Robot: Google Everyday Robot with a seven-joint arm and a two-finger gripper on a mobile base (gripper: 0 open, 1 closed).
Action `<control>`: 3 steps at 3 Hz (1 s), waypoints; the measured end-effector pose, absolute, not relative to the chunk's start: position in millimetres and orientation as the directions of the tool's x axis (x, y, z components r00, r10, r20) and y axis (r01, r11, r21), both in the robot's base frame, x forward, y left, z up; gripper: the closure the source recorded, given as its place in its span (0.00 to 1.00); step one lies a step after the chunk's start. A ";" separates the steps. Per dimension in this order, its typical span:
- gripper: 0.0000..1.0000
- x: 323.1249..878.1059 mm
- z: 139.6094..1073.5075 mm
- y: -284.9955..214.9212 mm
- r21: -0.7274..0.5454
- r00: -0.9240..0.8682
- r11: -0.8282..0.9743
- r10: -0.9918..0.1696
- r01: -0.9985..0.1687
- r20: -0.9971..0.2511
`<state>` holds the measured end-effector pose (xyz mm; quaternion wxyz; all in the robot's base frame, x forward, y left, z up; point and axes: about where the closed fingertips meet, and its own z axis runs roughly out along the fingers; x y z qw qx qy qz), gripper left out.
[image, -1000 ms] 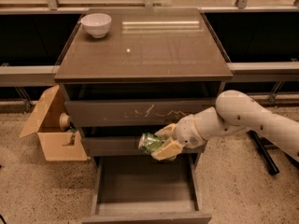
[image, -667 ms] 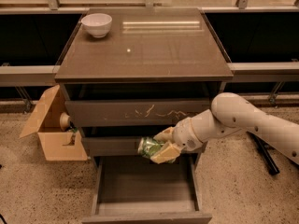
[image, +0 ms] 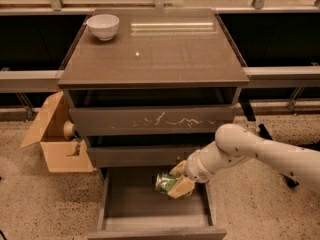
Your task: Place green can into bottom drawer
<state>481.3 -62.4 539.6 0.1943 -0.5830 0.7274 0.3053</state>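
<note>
Next, I let go of the green can with my gripper near the middle of the bottom drawer's grey bottom [image: 168, 195].
The green can [image: 165, 182], mottled green and white, lies on its side in my gripper [image: 176, 181], which is shut on it. The white arm reaches in from the right. The gripper holds the can over the grey floor of the bottom drawer [image: 150, 204], which is pulled open, toward its back right part, below the middle drawer's front. The bottom drawer's front edge runs along the lower border of the view.
The grey-brown cabinet top [image: 155, 49] carries a white bowl [image: 103, 26] at its back left corner. The scratched top drawer [image: 150, 120] and the middle drawer [image: 140, 155] are slightly out. An open cardboard box [image: 57, 139] stands on the speckled floor at left.
My gripper has moved down and a little right with the can, from in front of the middle drawer to over the open bottom drawer.
</note>
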 end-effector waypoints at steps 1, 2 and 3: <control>1.00 482.9 481.1 -76.4 0.237 -0.271 0.158 -0.761 -0.959 -0.590; 1.00 492.0 427.9 -90.5 0.254 -0.327 0.218 -0.761 -0.943 -0.561; 1.00 493.7 423.9 -90.1 0.247 -0.322 0.217 -0.764 -0.944 -0.560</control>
